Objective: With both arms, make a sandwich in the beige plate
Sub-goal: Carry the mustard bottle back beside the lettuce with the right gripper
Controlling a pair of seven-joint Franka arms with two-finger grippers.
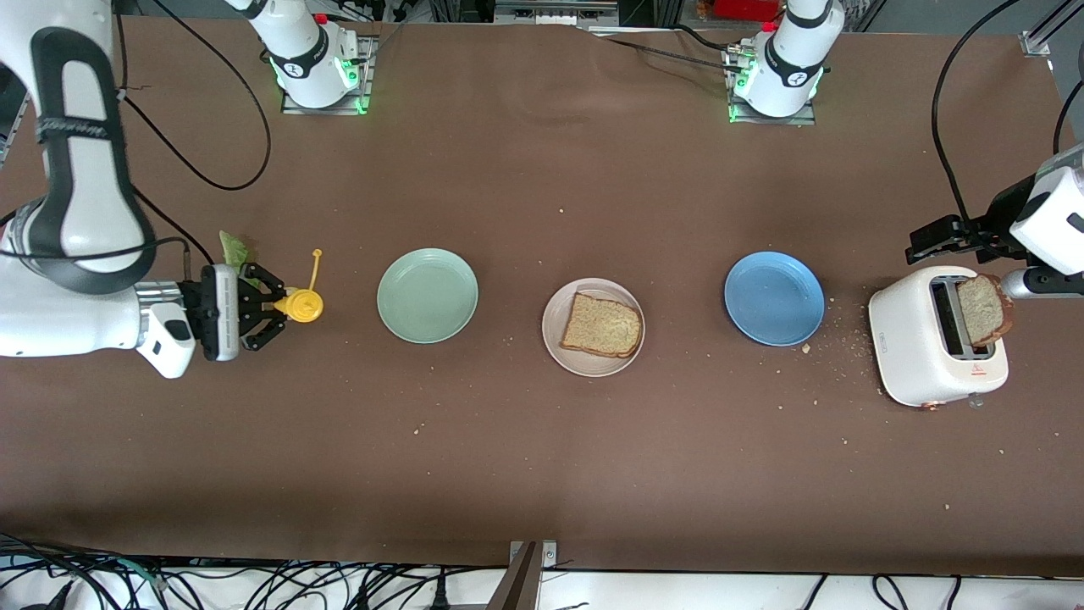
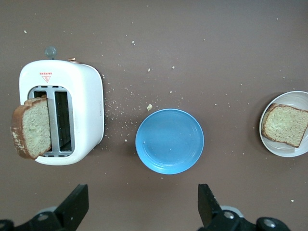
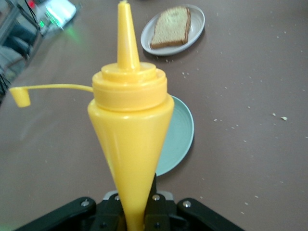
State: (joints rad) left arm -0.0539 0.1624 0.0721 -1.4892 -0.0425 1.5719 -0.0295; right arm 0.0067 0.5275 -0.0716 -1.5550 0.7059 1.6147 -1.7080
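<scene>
My right gripper will set the yellow squeeze bottle down and let go of it on the table (image 1: 326, 288) between the lettuce leaf and the mint-green plate.
The beige plate (image 1: 552, 315) lies mid-table with one brown bread slice (image 1: 601, 324) on it; both also show in the left wrist view, plate (image 2: 301, 98) and slice (image 2: 285, 124), and in the right wrist view, plate (image 3: 196, 24) and slice (image 3: 171, 26). A second bread slice (image 1: 982, 309) (image 2: 32, 127) sticks up tilted from a white toaster (image 1: 919, 339) (image 2: 89, 101). A green lettuce leaf (image 1: 235, 249) lies by the right arm. My right gripper (image 1: 275, 307) (image 3: 139, 214) is shut on a yellow squeeze bottle (image 1: 303, 305) (image 3: 130, 125). My left gripper (image 1: 931, 240) (image 2: 142, 209) is open and empty, above the table beside the toaster.
A mint-green plate (image 1: 428, 296) (image 3: 182, 139) lies between the bottle and the beige plate. A blue plate (image 1: 774, 298) (image 2: 169, 140) lies between the beige plate and the toaster. The bottle's cap (image 3: 20, 96) hangs open on its strap. Crumbs lie around the toaster.
</scene>
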